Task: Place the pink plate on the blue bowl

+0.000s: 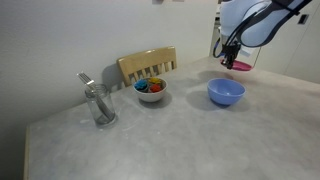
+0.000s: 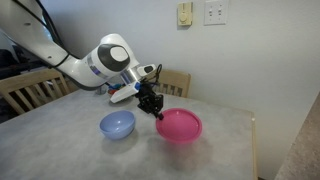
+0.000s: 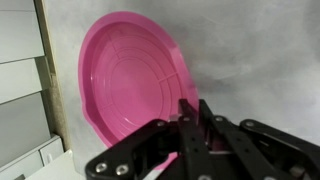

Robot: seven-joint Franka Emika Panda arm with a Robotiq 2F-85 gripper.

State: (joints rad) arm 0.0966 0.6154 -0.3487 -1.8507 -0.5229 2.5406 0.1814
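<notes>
The pink plate will be released across the open rim of the light-blue bowl (image 1: 227,85). The plate now hangs just above the table.
The pink plate (image 3: 130,85) takes up the left and centre of the wrist view, tilted above the grey table. My gripper (image 3: 195,118) is shut on its rim at the lower right. In both exterior views the plate (image 1: 240,65) (image 2: 178,126) hangs from the gripper (image 1: 232,55) (image 2: 156,110), just above the table near the far edge. The light-blue bowl (image 1: 226,92) (image 2: 118,124) stands empty and upright on the table, beside the plate and apart from it.
A white bowl (image 1: 151,90) with colourful items stands to the side of the blue bowl. A clear, open container (image 1: 98,103) stands further along. A wooden chair (image 1: 147,65) (image 2: 176,80) is pushed up behind the table. A wall is close behind.
</notes>
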